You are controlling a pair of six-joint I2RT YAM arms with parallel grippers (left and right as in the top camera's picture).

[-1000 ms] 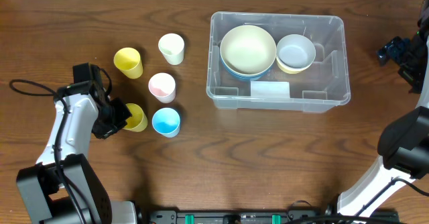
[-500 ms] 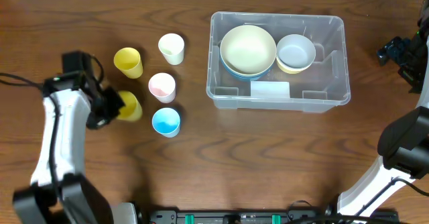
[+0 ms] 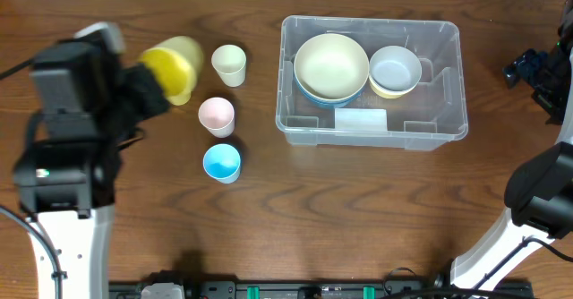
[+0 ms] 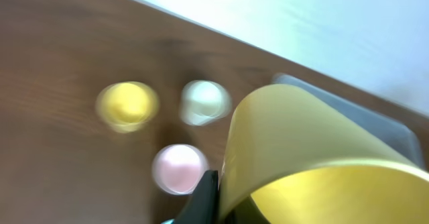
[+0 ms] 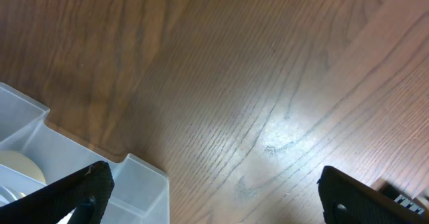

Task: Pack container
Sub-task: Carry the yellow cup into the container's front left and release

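Next, I let go of the yellow cup with my left gripper in the clear container's corner [image 3: 311, 115] nearest the blue cup.
The clear container [image 3: 372, 139] stands right of centre, holding a cream bowl [image 3: 331, 64] nested in a blue one and a small pale bowl [image 3: 395, 69] nested in a yellow one. My left gripper [image 3: 154, 82] is raised high and shut on the wall of a yellow cup [image 3: 167, 64]. In the left wrist view that cup [image 4: 315, 157] fills the lower right beside my one visible finger [image 4: 206, 198]. The container [image 4: 402, 133] is blurred behind it. My right gripper [image 5: 214, 197] is open and empty over bare wood, by the container's corner [image 5: 40, 160].
A white cup [image 3: 229, 64], a pink cup [image 3: 216, 115] and a blue cup [image 3: 221, 162] stand left of the container. A second yellow cup [image 4: 127, 106] stands on the table, mostly covered by the held cup in the overhead view. The right arm [image 3: 537, 71] is at the right edge.
My left gripper has lifted the yellow cup from beside the blue cup, rising high and moving toward the far side. The right arm has not moved.
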